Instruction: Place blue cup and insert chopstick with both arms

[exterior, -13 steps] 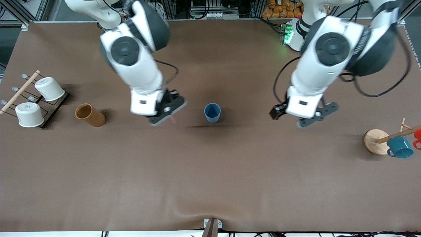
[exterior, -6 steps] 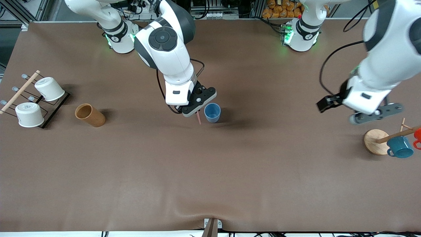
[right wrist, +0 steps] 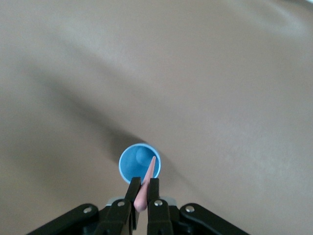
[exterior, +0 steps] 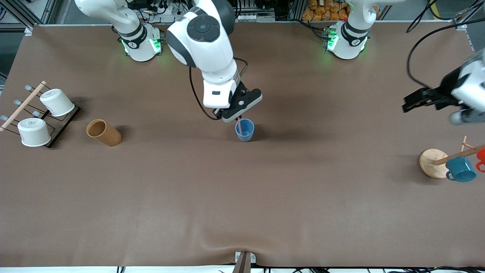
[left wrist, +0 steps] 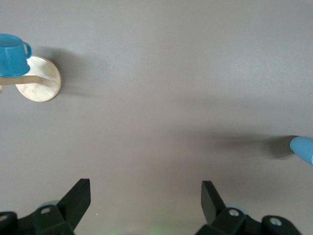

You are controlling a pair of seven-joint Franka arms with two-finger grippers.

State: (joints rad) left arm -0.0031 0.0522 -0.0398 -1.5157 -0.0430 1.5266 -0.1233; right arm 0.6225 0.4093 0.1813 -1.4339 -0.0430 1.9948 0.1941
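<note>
Next, I let go of the pinkish chopstick with my right gripper inside the upright blue cup (exterior: 245, 134) (right wrist: 140, 163), so that it leans toward the cup's rim.
The blue cup (exterior: 244, 129) stands upright near the middle of the table; it also shows in the right wrist view (right wrist: 137, 160) and at the edge of the left wrist view (left wrist: 304, 148). My right gripper (exterior: 238, 115) is well above the cup's rim, shut on the pinkish chopstick (exterior: 240, 126). In the right wrist view the chopstick (right wrist: 146, 186) points down over the cup's opening from between the shut fingers of my right gripper (right wrist: 145, 190). My left gripper (exterior: 460, 115) is open and empty, up over the left arm's end of the table, above the mug stand; its fingers (left wrist: 77, 198) are wide apart.
A brown cup stands upright toward the right arm's end, beside a black rack (exterior: 57, 129) with two white cups (exterior: 57, 101). A wooden mug stand (exterior: 434, 163) with a teal mug (exterior: 461, 169) and a red mug (exterior: 481, 157) is at the left arm's end.
My right gripper has carried the chopstick from beside the cup to over its opening. My left gripper has drawn away toward the left arm's end of the table.
</note>
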